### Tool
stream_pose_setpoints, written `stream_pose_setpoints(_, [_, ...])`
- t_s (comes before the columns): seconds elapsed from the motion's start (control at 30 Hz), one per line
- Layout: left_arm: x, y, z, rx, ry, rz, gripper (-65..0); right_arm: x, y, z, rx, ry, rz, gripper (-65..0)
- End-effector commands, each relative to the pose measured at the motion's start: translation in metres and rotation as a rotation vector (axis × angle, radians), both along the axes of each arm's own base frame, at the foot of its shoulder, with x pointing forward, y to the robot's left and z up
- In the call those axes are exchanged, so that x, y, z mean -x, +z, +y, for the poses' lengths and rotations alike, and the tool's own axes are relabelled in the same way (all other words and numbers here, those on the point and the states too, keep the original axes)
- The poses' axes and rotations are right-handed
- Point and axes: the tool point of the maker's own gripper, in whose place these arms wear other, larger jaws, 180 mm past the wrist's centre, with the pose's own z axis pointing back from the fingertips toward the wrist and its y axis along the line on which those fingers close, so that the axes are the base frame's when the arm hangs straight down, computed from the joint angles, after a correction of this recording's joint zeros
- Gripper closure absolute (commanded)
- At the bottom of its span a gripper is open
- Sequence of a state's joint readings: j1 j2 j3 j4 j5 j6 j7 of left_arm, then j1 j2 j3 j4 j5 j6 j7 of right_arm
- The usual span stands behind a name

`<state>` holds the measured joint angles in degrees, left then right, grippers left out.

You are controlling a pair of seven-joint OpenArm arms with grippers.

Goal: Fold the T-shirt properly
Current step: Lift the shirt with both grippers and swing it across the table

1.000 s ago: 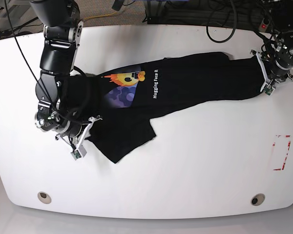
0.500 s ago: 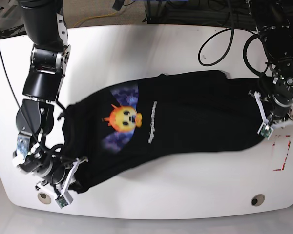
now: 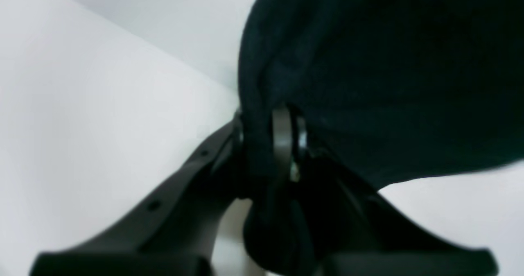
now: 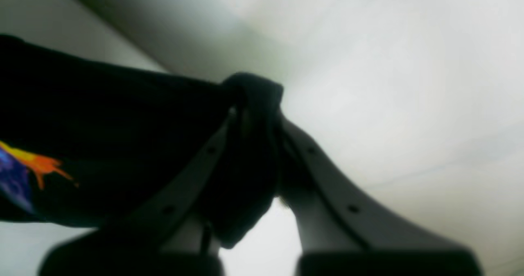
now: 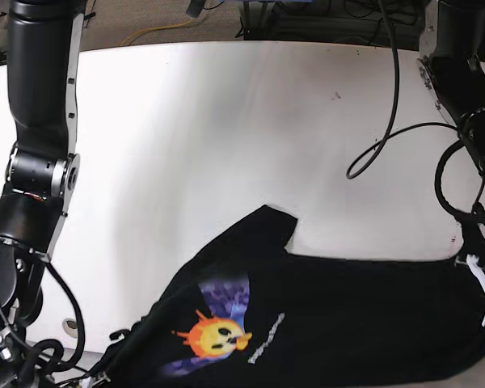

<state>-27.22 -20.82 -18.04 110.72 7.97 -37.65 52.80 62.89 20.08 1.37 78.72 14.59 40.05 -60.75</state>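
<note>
Next, my left gripper lets go of the bunched end of the black T-shirt on the white table's near part, close to the edge on my base's side.
The black T-shirt point(image 5: 347, 315) is held up in the air over the white table point(image 5: 226, 145), partly running off the bottom of the base view. Its yellow emoji print point(image 5: 217, 337) faces up, and one sleeve point(image 5: 268, 226) points toward the far side. My left gripper point(image 3: 270, 134) is shut on a bunched fold of the black cloth point(image 3: 368, 63); in the base view it sits at the shirt's right end point(image 5: 478, 273). My right gripper point(image 4: 256, 108) is shut on another bunch of the T-shirt point(image 4: 102, 124), at the base view's lower left, mostly hidden there.
A black cable loop point(image 5: 380, 149) hangs over the table at the right. More cables and dark equipment point(image 5: 307, 16) line the far edge. A round table fitting point(image 5: 69, 325) sits near the front left edge. My right arm's column point(image 5: 40, 97) stands along the left.
Both arms have pulled the T-shirt toward the table's near edge, holding it throughout. The shirt has been lifted higher into the air, and the print now sits lower in the base view.
</note>
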Motion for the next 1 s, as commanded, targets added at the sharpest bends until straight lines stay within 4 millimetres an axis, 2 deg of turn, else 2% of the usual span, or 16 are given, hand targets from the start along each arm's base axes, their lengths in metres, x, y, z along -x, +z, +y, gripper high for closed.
stream_pose_setpoints(0.0, [-0.002,0.047,0.003,-0.016,0.006,-0.123,-3.6,0.005,0.056,-0.005,0.013,-0.013,-0.111,0.0])
stream_pose_setpoints(0.13, [-0.002,0.05,0.002,-0.011,0.001,-0.133,-3.9,0.012,0.067,-0.013,0.044,-0.052,-0.107,0.0])
stream_pose_setpoints(0.2, [-0.002,0.044,0.001,-0.007,-0.001,-0.12,-3.9,0.015,0.057,-0.01,0.056,-0.048,-0.103,0.0])
stream_pose_setpoints(0.27, [0.0,0.027,0.0,-0.006,-0.002,-0.078,-3.9,0.018,0.044,-0.008,0.069,-0.045,-0.092,0.0])
stream_pose_setpoints(0.47, [0.013,-0.035,-0.001,-0.007,-0.007,0.073,-3.8,0.037,-0.024,-0.02,0.073,-0.071,-0.015,0.0])
stream_pose_setpoints(0.53, [0.023,-0.06,-0.003,-0.013,-0.013,0.135,-3.8,0.048,-0.058,-0.024,0.074,-0.08,0.035,0.0])
stream_pose_setpoints(0.63, [0.04,-0.105,-0.013,-0.016,-0.072,0.266,-3.8,0.068,-0.111,-0.031,0.057,-0.099,0.122,0.0])
stream_pose_setpoints(0.73, [0.061,-0.14,-0.013,0.017,-0.082,0.356,-3.6,0.091,-0.159,-0.036,0.041,-0.115,0.209,0.0])
stream_pose_setpoints(0.87, [0.089,-0.175,-0.008,0.035,-0.066,0.458,-3.6,0.123,-0.216,-0.042,-0.018,-0.15,0.324,0.0])
stream_pose_setpoints(0.97, [0.108,-0.197,-0.008,0.037,-0.065,0.527,-3.6,0.146,-0.25,-0.053,-0.041,-0.188,0.404,0.0])
